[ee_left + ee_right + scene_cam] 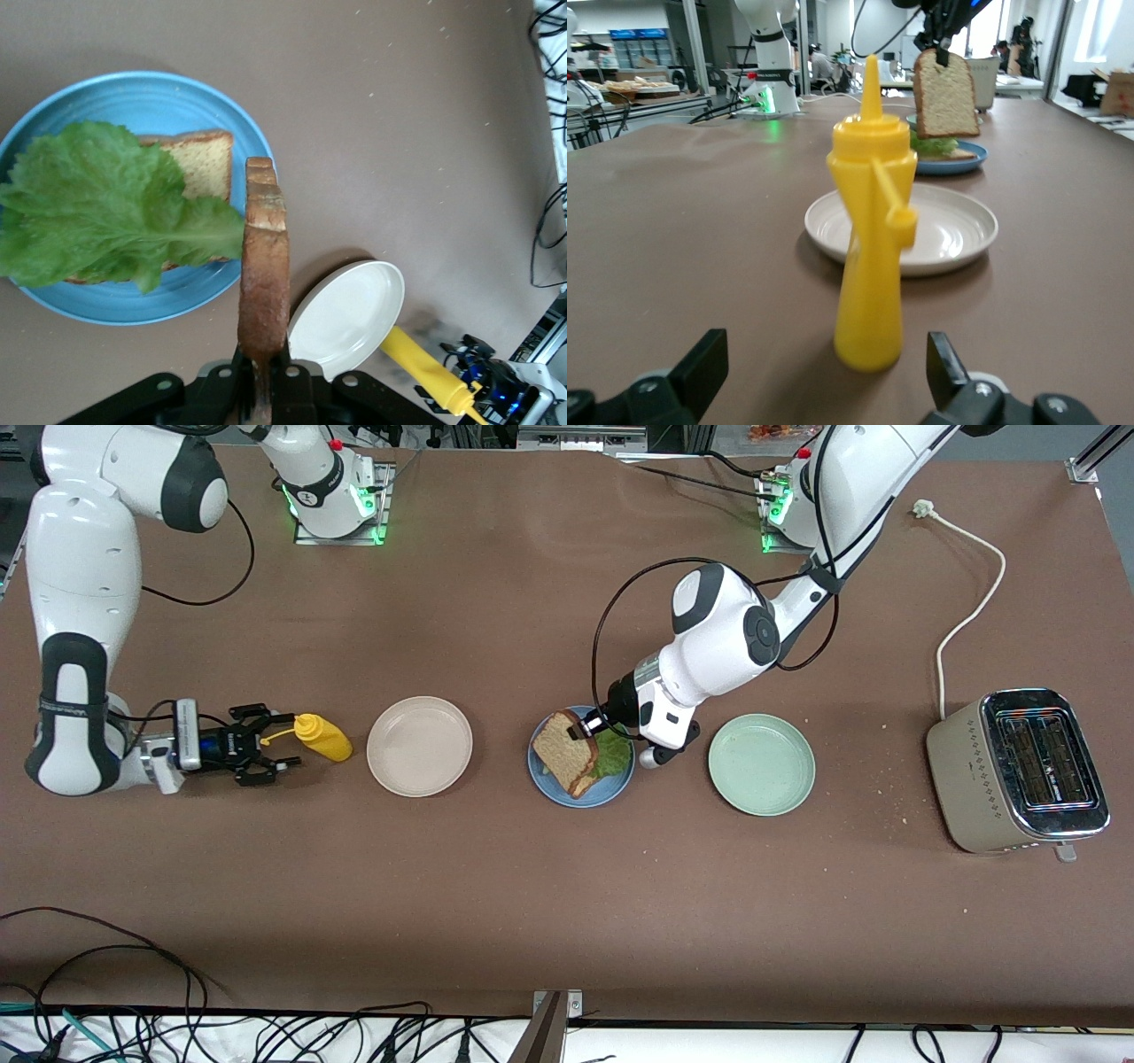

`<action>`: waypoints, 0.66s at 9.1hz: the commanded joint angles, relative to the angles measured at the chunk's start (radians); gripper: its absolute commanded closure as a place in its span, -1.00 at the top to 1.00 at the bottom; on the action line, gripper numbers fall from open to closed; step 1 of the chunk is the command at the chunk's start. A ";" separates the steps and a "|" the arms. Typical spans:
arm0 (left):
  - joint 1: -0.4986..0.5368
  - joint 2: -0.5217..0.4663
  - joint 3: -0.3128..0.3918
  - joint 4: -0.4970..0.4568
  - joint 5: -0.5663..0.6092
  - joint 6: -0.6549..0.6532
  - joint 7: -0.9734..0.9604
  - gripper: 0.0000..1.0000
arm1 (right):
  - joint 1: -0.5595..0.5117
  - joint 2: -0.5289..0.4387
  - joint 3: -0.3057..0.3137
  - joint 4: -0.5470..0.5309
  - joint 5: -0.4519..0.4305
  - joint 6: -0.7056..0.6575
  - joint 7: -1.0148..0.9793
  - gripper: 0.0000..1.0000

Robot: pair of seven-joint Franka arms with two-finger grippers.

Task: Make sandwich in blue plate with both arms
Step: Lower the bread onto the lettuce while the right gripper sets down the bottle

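Observation:
I should use my left gripper to lay the second bread slice, now held on edge over the plate, down flat over the lettuce leaf on the blue plate (575, 751) (152, 212).
The blue plate (613, 788) lies mid-table with one bread slice (208, 159) flat on it and a ruffled green lettuce leaf (613, 760) on top. My left gripper (585, 731) is shut on a second bread slice (565, 751), which it holds on edge over the plate, beside the lettuce. In the left wrist view that slice (264, 266) stands up from between the fingers of the left gripper (264, 385), over the plate's rim (177, 93). My right gripper (288, 740) is low at the right arm's end, open, its fingertips just short of a yellow squeeze bottle (871, 239) that stands ahead of them.
A cream-white plate (419, 746) lies between the yellow bottle (323, 737) and the blue plate. A mint-green plate (761, 763) lies beside the blue plate toward the left arm's end. A toaster (1019, 771) with its cord stands at that end. Cables run along the table's front edge.

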 commanded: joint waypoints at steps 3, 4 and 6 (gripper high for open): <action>-0.017 0.005 0.018 -0.031 -0.014 0.013 0.003 -1.00 | -0.038 -0.024 -0.163 0.019 -0.026 -0.017 0.432 1.00; -0.017 0.005 0.028 -0.034 -0.014 0.007 0.002 -0.91 | -0.037 -0.045 -0.179 0.023 -0.026 -0.017 0.553 1.00; -0.014 0.002 0.038 -0.051 -0.014 0.004 0.000 -0.79 | -0.038 -0.054 -0.192 0.118 -0.029 -0.074 0.807 1.00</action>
